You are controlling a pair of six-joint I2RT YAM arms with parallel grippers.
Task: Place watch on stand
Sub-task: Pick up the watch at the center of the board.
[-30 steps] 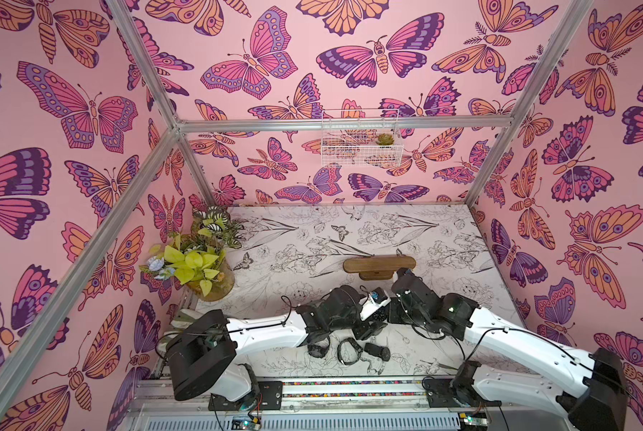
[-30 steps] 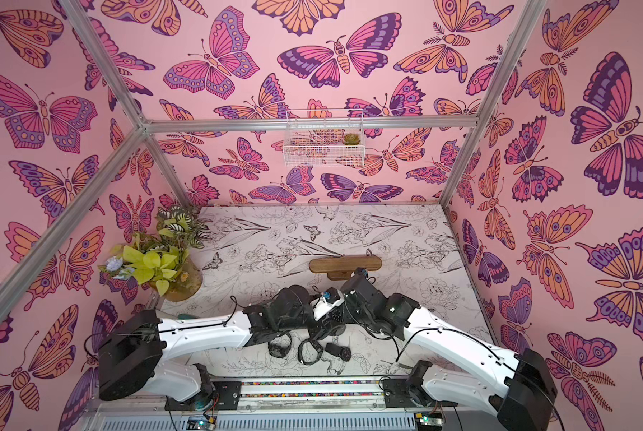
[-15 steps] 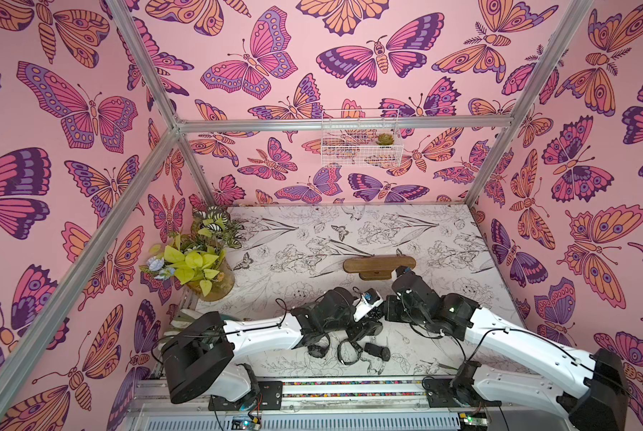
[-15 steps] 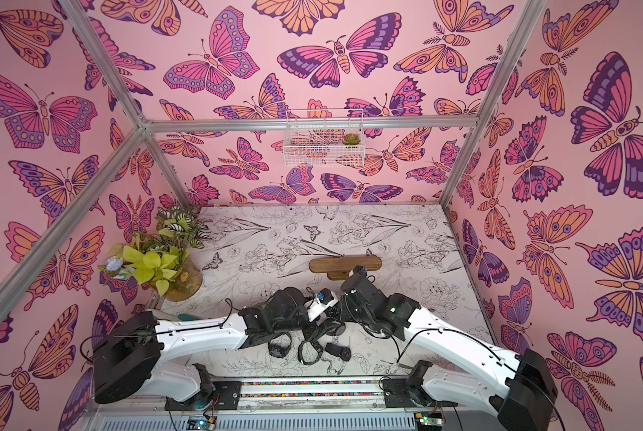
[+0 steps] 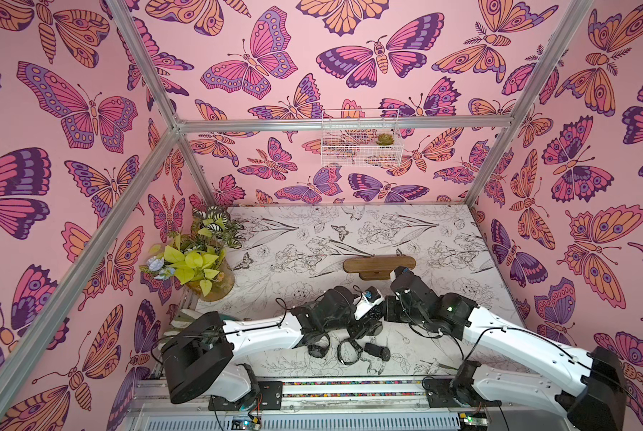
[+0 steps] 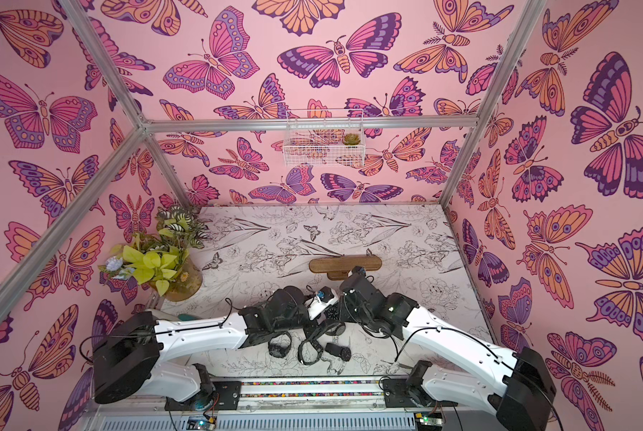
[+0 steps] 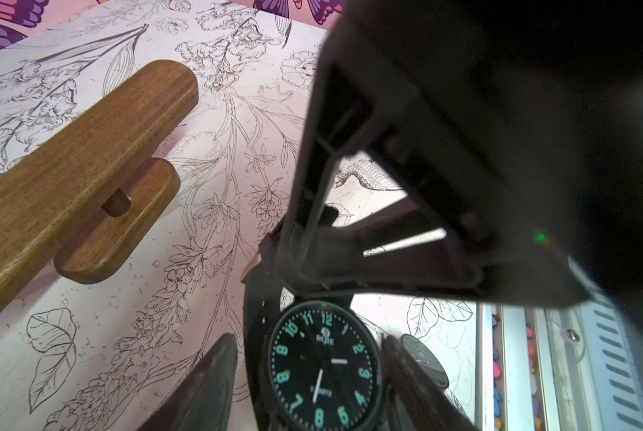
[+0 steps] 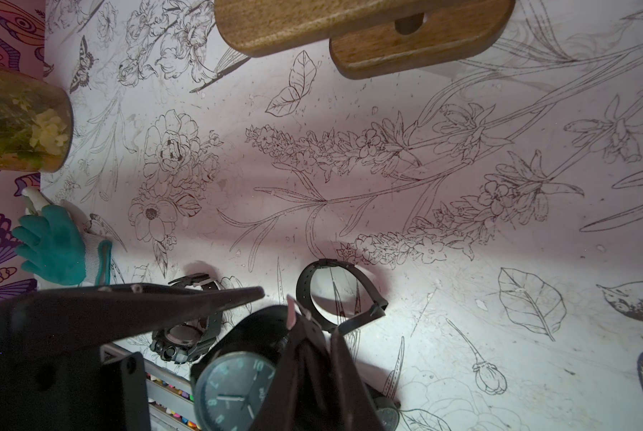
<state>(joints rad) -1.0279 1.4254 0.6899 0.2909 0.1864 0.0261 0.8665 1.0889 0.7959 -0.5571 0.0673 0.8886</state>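
The robot's right gripper has its finger inside the strap's loop, so the left gripper needs to hold the watch while the right gripper opens and takes the strap (image 7: 256, 316) by its edges.
The watch (image 7: 323, 369), black with teal numerals, hangs just above the table between the two arms near the front, in both top views (image 5: 375, 314) (image 6: 333, 314). My right gripper (image 8: 312, 324) is shut on its strap, and the face (image 8: 234, 392) shows beside the fingers. My left gripper (image 7: 308, 339) straddles the watch case with one finger (image 7: 405, 369) against it and the other finger (image 7: 211, 373) a sliver away. The stand (image 5: 378, 264) (image 6: 344, 264), a brown wooden bar on a flat base, sits just behind the grippers (image 7: 70, 179) (image 8: 312, 22).
Four more dark watches (image 5: 318, 349) (image 5: 349, 350) (image 5: 377, 350) lie at the front of the table under the arms. A vase of plants (image 5: 208, 268) stands at the left edge. A teal glove (image 8: 58, 250) lies front left. A wire basket (image 5: 361, 143) hangs on the back wall.
The right wrist has shifted a little back toward the stand with the watch. The left wrist has turned beside it, and its fingers have narrowed slightly around the case.
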